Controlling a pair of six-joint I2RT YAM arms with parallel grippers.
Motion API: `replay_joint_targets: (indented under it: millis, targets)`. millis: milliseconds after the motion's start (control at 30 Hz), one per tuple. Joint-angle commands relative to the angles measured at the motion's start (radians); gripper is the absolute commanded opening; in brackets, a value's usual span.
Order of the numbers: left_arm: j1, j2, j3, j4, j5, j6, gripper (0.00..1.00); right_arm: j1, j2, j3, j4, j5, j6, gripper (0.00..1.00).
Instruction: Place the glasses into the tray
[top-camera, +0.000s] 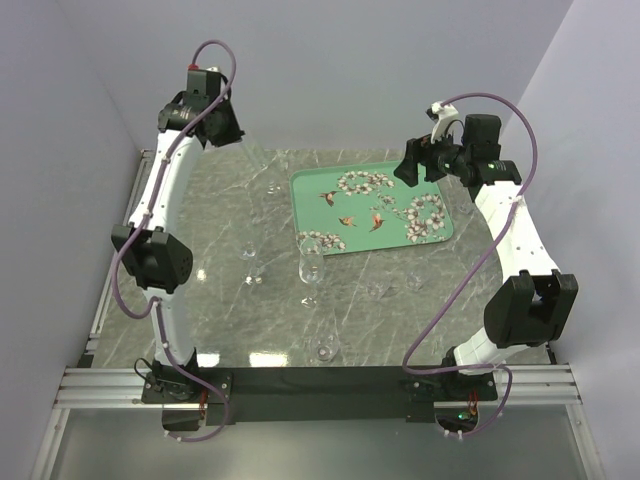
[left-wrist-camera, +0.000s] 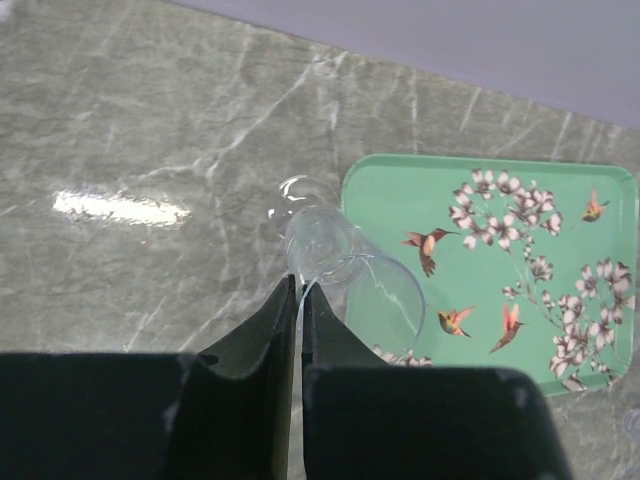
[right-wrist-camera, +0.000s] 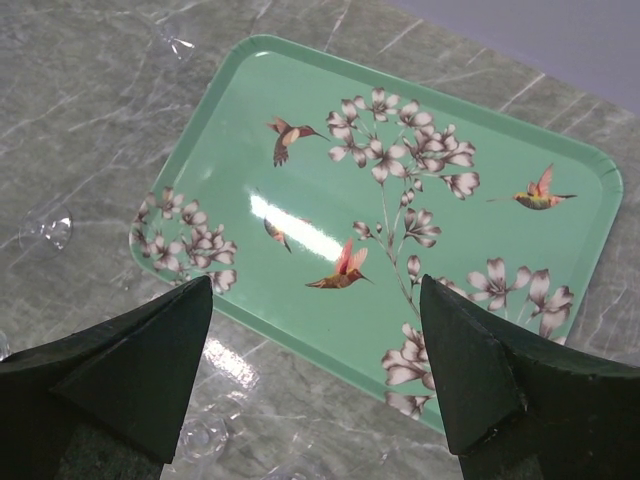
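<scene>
The stemmed glass will go down from my left gripper between the teal tray's nearer short edge and the closest hummingbird (top-camera: 304, 204) (left-wrist-camera: 376, 259).
My left gripper (left-wrist-camera: 297, 282) is shut on the rim of a clear stemmed glass (left-wrist-camera: 335, 262) and holds it above the table, just left of the teal tray (left-wrist-camera: 385, 205). In the top view this gripper (top-camera: 236, 134) is at the back left with the glass (top-camera: 255, 156) hanging below it. My right gripper (right-wrist-camera: 315, 290) is open and empty above the far edge of the tray (right-wrist-camera: 300, 170); in the top view it (top-camera: 414, 162) hovers over the tray's (top-camera: 352, 212) far right part. The tray holds no glasses.
Other clear glasses stand on the marble table: a tall stemmed one (top-camera: 311, 264) at the tray's near-left corner, one (top-camera: 252, 262) left of it, one (top-camera: 325, 349) near the front, and two (top-camera: 380, 290) (top-camera: 414, 281) in front of the tray. Grey walls enclose the sides.
</scene>
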Motion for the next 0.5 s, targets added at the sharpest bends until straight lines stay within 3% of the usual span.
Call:
replay_joint_targets:
  millis: [0, 467]
  targets:
    - [-0.032, -0.061, 0.087, 0.079, 0.023, 0.003, 0.00, -0.008, 0.001, 0.007, 0.026, -0.016, 0.007, 0.90]
    - [-0.130, -0.025, 0.122, 0.097, 0.044, -0.026, 0.00, -0.011, 0.002, -0.016, 0.024, -0.009, -0.004, 0.89]
